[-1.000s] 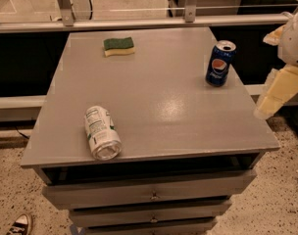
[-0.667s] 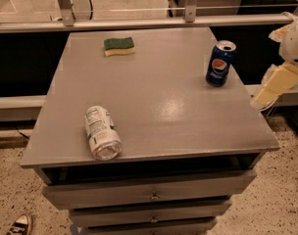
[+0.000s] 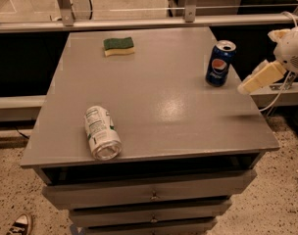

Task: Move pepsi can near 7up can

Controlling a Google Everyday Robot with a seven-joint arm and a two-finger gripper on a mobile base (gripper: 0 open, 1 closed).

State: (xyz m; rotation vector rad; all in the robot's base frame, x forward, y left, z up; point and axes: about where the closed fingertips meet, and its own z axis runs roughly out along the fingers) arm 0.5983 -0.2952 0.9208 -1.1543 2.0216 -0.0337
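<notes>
I will close my gripper around the middle of the pepsi can (image 3: 219, 66), so that I can keep it upright and carry it toward the 7up can.
The pepsi can (image 3: 220, 63), dark blue with a round red-white-blue logo and silver top, stands upright near the right edge of the grey table (image 3: 159, 106). The 7up can (image 3: 101, 132), white with green markings, lies on its side at the front left of the table, its open end toward the front. My gripper (image 3: 246, 87) hangs off the table's right edge, a little right of and below the pepsi can, apart from it. Two cream-coloured fingers (image 3: 260, 77) show.
A green and yellow sponge (image 3: 118, 46) lies at the back of the table. Drawers (image 3: 149, 195) sit under the tabletop. A metal rail (image 3: 139, 22) runs behind the table. A shoe (image 3: 20, 224) is on the floor at the lower left.
My gripper has moved down and slightly back along the table's right edge, closer to the pepsi can. The cans and the sponge have not moved.
</notes>
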